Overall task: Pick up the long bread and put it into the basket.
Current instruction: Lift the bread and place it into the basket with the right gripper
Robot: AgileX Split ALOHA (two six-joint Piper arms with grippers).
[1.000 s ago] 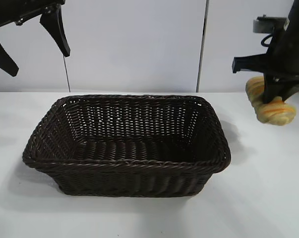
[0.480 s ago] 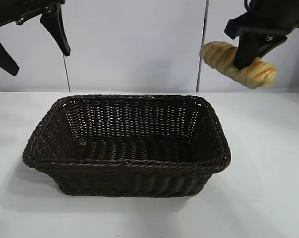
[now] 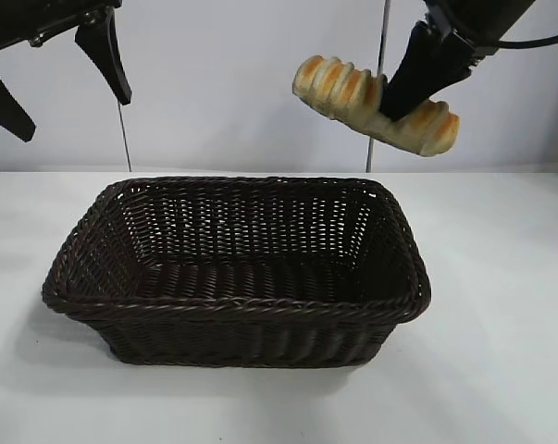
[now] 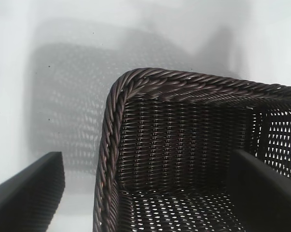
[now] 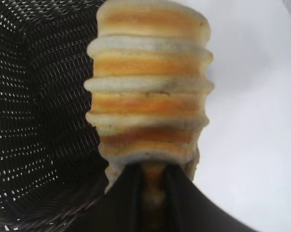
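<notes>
Next, my right gripper lets go of the long bread on the woven bottom around the middle of the dark brown basket (image 3: 264, 266).
The long bread (image 3: 343, 88), golden-tan with orange stripes, hangs in the air above the basket's far right corner, tilted down to the right. My right gripper (image 3: 401, 100) is shut on it near its middle. In the right wrist view the long bread (image 5: 150, 82) sticks out past the right gripper (image 5: 154, 186), with the basket (image 5: 34, 121) below. The dark brown woven basket (image 3: 237, 314) stands on the white table with nothing in it. My left gripper (image 3: 61, 88) hangs open, high above the basket's far left corner; its view shows the basket's braided rim (image 4: 117, 121) between its fingers (image 4: 27, 193).
A white table (image 3: 501, 351) carries the basket, with bare surface on both sides and in front. A pale wall with a vertical seam (image 3: 378, 65) stands behind.
The right gripper has lifted the long bread from the table at the far right and carried it up and to the left, towards the basket. The left arm has not moved.
</notes>
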